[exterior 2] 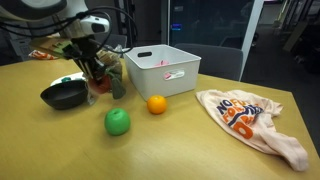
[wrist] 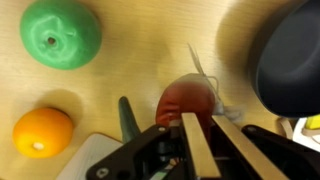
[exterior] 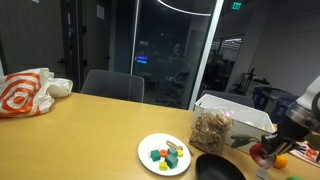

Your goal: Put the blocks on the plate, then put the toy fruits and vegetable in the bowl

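Observation:
Next, my gripper lets go of the red toy fruit inside the black bowl (exterior: 217, 176) (wrist: 302, 42), toward the rim farthest from the snack bag.
My gripper (wrist: 208, 128) has its fingers close together, shut on a red toy fruit (wrist: 188, 100) low over the table, right beside the black bowl (wrist: 292, 55). The gripper also shows in both exterior views (exterior 2: 95, 78) (exterior: 272, 148). A green toy apple (wrist: 62, 33) (exterior 2: 118, 121) and a toy orange (wrist: 42, 132) (exterior 2: 156, 104) lie on the table. Dark green toy leaves (wrist: 128, 115) stick out from the red fruit. The white plate (exterior: 150, 163) holds several coloured blocks (exterior: 166, 154). The bowl (exterior 2: 65, 94) (exterior: 218, 168) looks empty.
A white plastic bin (exterior 2: 162, 70) (exterior: 236, 108) stands behind the fruits, with a clear bag of snacks (exterior: 212, 128) against it. A white and orange plastic bag (exterior 2: 37, 53) (exterior: 30, 92) lies at the far end of the wooden table. A chair (exterior: 112, 85) stands behind the table.

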Controlling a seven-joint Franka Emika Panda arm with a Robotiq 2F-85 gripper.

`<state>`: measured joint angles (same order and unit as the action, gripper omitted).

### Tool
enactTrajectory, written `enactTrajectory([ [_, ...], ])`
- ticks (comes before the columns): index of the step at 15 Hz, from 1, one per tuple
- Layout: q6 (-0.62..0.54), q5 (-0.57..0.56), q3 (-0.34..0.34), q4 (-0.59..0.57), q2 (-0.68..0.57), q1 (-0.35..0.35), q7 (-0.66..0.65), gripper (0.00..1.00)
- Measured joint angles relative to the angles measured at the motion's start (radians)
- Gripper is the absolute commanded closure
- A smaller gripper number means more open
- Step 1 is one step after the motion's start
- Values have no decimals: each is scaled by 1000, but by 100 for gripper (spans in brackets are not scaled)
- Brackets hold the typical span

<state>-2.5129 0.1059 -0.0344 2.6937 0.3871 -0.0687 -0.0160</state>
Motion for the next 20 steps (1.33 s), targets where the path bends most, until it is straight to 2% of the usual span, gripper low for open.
enactTrajectory([
  [5,31,168,33,-11,184,-132,111,91],
  [10,156,304,84,-23,288,-296,260,92],
  [14,179,364,95,-13,238,-372,373,92],
  [20,167,367,89,-14,75,-376,493,92],
])
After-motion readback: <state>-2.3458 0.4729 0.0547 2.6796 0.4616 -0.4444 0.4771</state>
